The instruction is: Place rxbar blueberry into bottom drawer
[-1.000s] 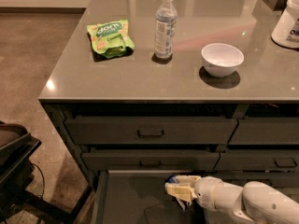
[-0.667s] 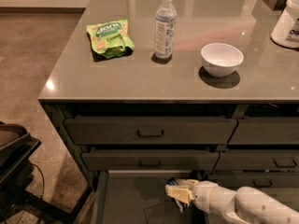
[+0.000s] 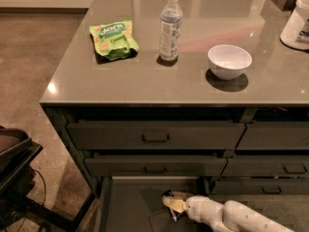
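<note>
Next, I let go of the rxbar blueberry on the bottom drawer's inside [image 3: 175,214], between the middle of the drawer and its side nearest my arm.
The bottom drawer [image 3: 126,203] stands pulled open below the two closed drawers with bar handles. My gripper [image 3: 173,204], with yellowish tips on a white arm, reaches in from the lower right and hangs low over the drawer floor near its middle. The dark blue rxbar blueberry barely stands out. A shadow [image 3: 163,221] lies on the floor just under the gripper, and the rxbar blueberry is held between the gripper's fingers.
On the counter are a green snack bag [image 3: 114,38], a water bottle [image 3: 170,26], a white bowl [image 3: 229,61] and a white container [image 3: 298,21] at the far right. Narrower drawers [image 3: 270,138] are to the right. A dark chair [image 3: 14,163] stands at the left.
The gripper has moved a little left and down, deeper into the open bottom drawer. The things on the counter have not moved.
</note>
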Controlling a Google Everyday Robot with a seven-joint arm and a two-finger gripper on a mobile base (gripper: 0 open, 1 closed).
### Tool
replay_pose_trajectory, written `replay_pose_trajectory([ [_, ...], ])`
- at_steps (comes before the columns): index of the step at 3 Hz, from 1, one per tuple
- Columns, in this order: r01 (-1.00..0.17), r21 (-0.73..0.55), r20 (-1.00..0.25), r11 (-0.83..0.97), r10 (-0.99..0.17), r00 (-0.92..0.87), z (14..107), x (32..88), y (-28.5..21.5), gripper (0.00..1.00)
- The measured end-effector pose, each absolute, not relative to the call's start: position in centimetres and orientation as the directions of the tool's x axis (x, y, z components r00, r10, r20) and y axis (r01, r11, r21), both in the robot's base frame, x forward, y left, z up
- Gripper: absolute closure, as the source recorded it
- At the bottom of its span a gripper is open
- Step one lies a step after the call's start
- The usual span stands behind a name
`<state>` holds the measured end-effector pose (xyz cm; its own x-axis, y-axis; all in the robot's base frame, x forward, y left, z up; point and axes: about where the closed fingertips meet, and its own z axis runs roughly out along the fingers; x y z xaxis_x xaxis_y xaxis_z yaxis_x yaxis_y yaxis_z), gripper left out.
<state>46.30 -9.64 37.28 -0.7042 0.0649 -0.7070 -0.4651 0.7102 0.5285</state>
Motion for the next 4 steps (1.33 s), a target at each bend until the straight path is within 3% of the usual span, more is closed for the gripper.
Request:
replay_pose_trajectory([
  [2,-0.401,0.547,-0.683,0.735,0.116,-0.721,34.8,46.3,-9.8,1.00],
  [4,-0.243,0.635,-0.584,0.733,0.249,-0.773,23.9,47.9,-12.1,1.00],
])
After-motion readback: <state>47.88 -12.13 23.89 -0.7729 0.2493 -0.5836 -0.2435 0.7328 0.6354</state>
